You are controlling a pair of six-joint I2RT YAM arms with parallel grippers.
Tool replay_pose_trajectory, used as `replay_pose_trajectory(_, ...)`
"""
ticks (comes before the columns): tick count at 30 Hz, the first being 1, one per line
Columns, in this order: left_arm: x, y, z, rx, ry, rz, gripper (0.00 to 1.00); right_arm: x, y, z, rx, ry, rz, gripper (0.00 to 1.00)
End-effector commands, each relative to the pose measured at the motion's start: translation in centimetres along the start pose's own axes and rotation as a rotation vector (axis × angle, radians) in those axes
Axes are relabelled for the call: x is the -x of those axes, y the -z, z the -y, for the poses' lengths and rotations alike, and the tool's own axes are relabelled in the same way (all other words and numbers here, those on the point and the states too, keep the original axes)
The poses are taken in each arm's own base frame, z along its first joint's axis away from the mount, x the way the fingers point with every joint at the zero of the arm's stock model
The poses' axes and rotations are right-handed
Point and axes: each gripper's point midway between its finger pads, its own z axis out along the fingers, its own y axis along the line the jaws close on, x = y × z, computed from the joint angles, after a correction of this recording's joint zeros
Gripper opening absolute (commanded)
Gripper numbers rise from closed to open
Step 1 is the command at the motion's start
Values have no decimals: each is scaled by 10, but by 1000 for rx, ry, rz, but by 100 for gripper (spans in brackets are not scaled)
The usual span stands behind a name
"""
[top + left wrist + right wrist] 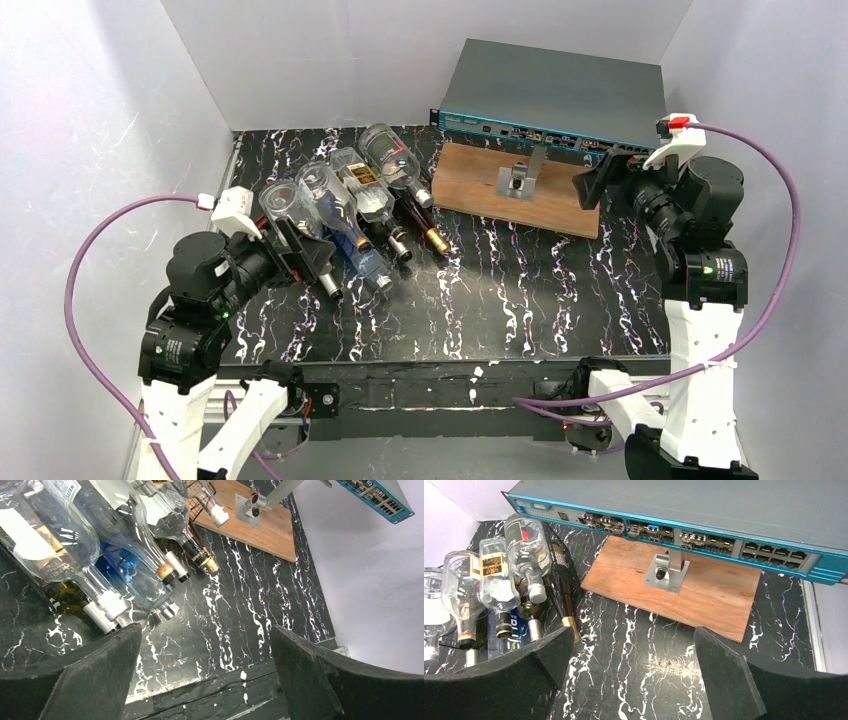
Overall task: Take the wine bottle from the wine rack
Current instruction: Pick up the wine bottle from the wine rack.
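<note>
I should close my left gripper on the neck (319, 250) (96, 583) of the clear bottle that lies on top, farthest from the brown wooden board.
Several bottles lie stacked on their sides at the table's back left, necks toward the front. Most are clear glass (300, 200). A dark wine bottle with a gold foil neck (425, 228) lies at the right of the pile; it also shows in the left wrist view (202, 557) and the right wrist view (560, 597). The black wire wine rack (558, 555) under them is mostly hidden. My left gripper (315, 255) is open and empty by the leftmost bottle necks (205, 630). My right gripper (603, 182) is open and empty, high above the table by the board's right end.
A brown wooden board (470, 185) with a small metal bracket (518, 180) lies at the back centre. A teal network switch (550, 95) stands behind it. White walls close in the left, back and right sides.
</note>
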Motion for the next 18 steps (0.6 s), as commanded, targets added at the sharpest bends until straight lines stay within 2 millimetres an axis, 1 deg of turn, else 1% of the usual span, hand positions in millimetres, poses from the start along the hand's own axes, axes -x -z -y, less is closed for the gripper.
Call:
replay_pose_trajectory(1, -6, -3, 5, -20, 61, -39, 99, 14, 11, -2, -9, 1, 54, 100)
replay_pose_trajectory(6, -11, -8, 8, -37, 116, -51, 99, 9, 9, -6, 17, -6, 39, 100)
replay_pose_trajectory(9, -19, -14, 6, -43, 123, -74, 99, 7, 7, -9, 41, -5, 28, 100)
replay_pose_trajectory(12, -27, -19, 7, -65, 122, -116, 99, -3, 3, -13, 85, 27, 6, 100)
replay_pose_trajectory(14, -33, -22, 10, -86, 124, -154, 99, -15, 3, -23, 173, 96, -25, 100)
replay_pose_trajectory(17, -39, -28, 11, -96, 137, -198, 99, -40, 6, -47, 384, 230, -68, 100)
replay_pose_trajectory(18, -41, -30, 9, -87, 141, -205, 99, -49, 10, -60, 491, 259, -77, 100)
